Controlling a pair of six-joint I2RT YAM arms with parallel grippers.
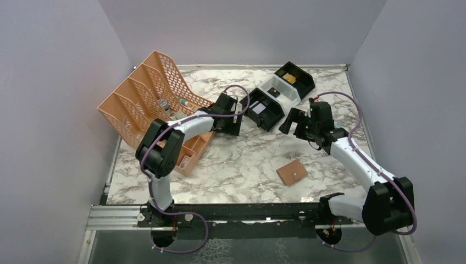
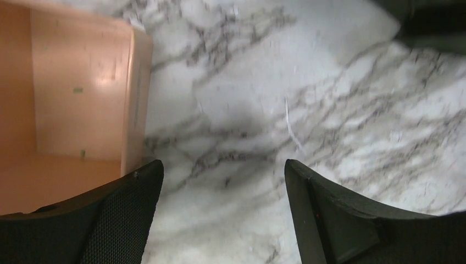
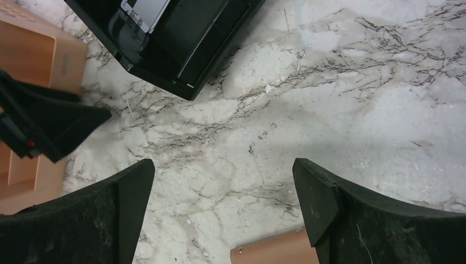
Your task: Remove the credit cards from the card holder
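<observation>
Next, my right gripper grabs the tray by the near end of the joined sides (image 1: 282,111) between its near black compartment and white compartment.
The card holder (image 1: 292,172), a flat tan leather square, lies shut on the marble table (image 1: 242,165) in front of the right arm. Its top edge shows at the bottom of the right wrist view (image 3: 272,254), just below my open right gripper (image 3: 222,165), which hangs above the table (image 1: 294,125) with nothing in it. A greyish-silver credit card (image 3: 144,10) lies in the near black compartment of the tray (image 1: 258,108). A black card (image 1: 273,92) seems to lie in the white compartment. My left gripper (image 2: 222,168) is open over bare marble (image 1: 232,124), empty.
The black-and-white three-compartment tray (image 1: 286,88) stands at the back centre. An orange mesh desk organiser (image 1: 144,104) fills the back left, and its low front box (image 2: 82,99) sits just left of my left fingers. Grey walls close in three sides.
</observation>
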